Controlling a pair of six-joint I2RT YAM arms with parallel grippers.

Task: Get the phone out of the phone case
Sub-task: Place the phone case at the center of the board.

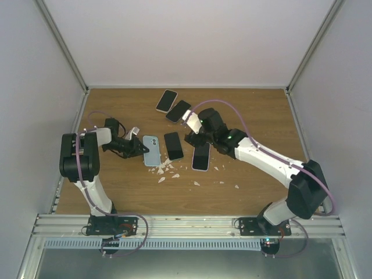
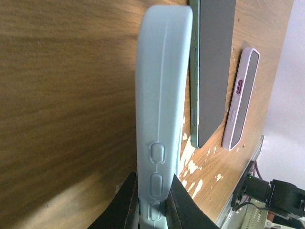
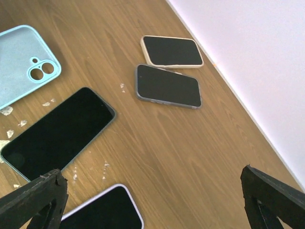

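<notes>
Next, my left gripper puts the light blue phone case down behind the white flecks, close beside the dark bare phone (image 1: 165,147) (image 2: 188,102).
A light blue phone case (image 1: 152,150) lies open side up left of centre, its camera holes (image 3: 40,70) showing brown. My left gripper (image 1: 138,147) is shut on the case's left long edge; in the left wrist view the black fingers (image 2: 188,210) pinch the buttoned side of the case (image 2: 162,95). A dark bare phone (image 1: 173,145) lies screen up just right of the case, and also shows in the wrist views (image 2: 214,62) (image 3: 57,133). My right gripper (image 3: 152,200) is open and empty above the table, beyond a lilac-cased phone (image 1: 201,157) (image 3: 102,212).
Two more phones lie at the back: one in a cream case (image 1: 167,100) (image 3: 171,50) and one in a grey case (image 1: 177,110) (image 3: 167,86). White flecks (image 1: 168,168) are scattered in front of the phones. White walls close in the table on three sides.
</notes>
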